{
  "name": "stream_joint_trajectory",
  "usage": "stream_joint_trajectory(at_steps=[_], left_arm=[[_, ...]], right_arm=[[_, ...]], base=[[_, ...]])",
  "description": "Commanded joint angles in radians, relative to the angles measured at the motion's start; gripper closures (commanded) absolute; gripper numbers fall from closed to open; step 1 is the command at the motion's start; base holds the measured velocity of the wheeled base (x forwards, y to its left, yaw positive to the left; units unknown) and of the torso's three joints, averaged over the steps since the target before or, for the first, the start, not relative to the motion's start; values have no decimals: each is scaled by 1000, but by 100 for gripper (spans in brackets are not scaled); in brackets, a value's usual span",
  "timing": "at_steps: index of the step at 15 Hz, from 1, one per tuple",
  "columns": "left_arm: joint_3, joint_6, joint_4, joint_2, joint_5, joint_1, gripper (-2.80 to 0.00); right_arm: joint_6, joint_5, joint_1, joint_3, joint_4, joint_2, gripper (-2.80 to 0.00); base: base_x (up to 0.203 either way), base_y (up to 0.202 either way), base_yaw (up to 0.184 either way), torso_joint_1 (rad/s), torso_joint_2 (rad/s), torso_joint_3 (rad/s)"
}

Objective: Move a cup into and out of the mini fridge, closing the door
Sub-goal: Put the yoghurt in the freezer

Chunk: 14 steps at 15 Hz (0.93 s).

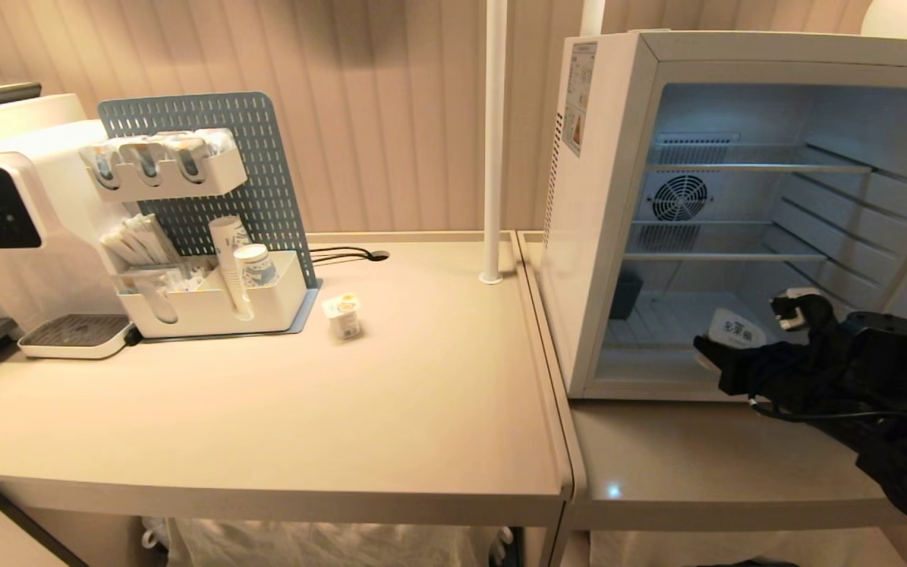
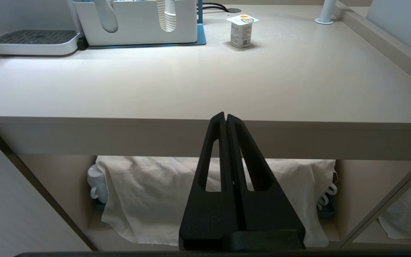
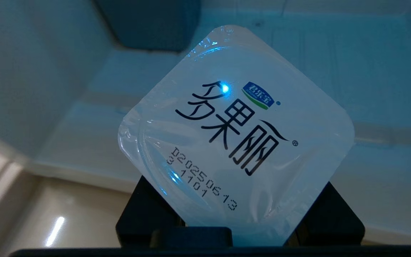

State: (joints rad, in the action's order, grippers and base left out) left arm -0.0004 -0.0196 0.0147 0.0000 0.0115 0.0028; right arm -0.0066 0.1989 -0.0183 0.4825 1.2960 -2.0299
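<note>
The sealed cup, now held above the fridge floor, will go down from my right gripper onto the fridge's bottom beside the dark box [image 1: 693, 324] [image 3: 296, 73], and I should set it there.
The white mini fridge [image 1: 591, 236] stands on the right counter with its front open and its clear glass shelves bare. Its door is out of view. My right gripper [image 1: 725, 350] reaches into the bottom of the opening, shut on a small sealed cup [image 1: 737, 329] with a white foil lid. In the right wrist view the cup's lid [image 3: 234, 135] with black lettering hides most of the black fingers [image 3: 137, 214], above the fridge floor. My left gripper [image 2: 225, 116] hangs shut and empty before the table's front edge.
A second sealed cup [image 1: 343, 315] stands on the beige table [image 1: 422, 409]. At the back left are a white organiser with paper cups [image 1: 209, 299] and a water dispenser [image 1: 5, 220]. A white pole [image 1: 493, 142] rises beside the fridge.
</note>
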Motion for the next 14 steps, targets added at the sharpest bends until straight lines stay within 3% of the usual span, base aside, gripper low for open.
stream_joint_trajectory(at_steps=[1, 7, 14], left_arm=[[0, 0, 1, 2, 1, 0, 0], [0, 0, 1, 2, 1, 0, 0], [0, 0, -1, 2, 1, 0, 0]], right_arm=[[-1, -10, 0, 52, 8, -102, 0], [-6, -52, -3, 215, -62, -230, 0], [-6, -118, -12, 478, -279, -345, 0]], base=[[0, 0, 0, 0, 0, 0], [0, 0, 0, 0, 0, 0], [0, 0, 0, 0, 0, 0]])
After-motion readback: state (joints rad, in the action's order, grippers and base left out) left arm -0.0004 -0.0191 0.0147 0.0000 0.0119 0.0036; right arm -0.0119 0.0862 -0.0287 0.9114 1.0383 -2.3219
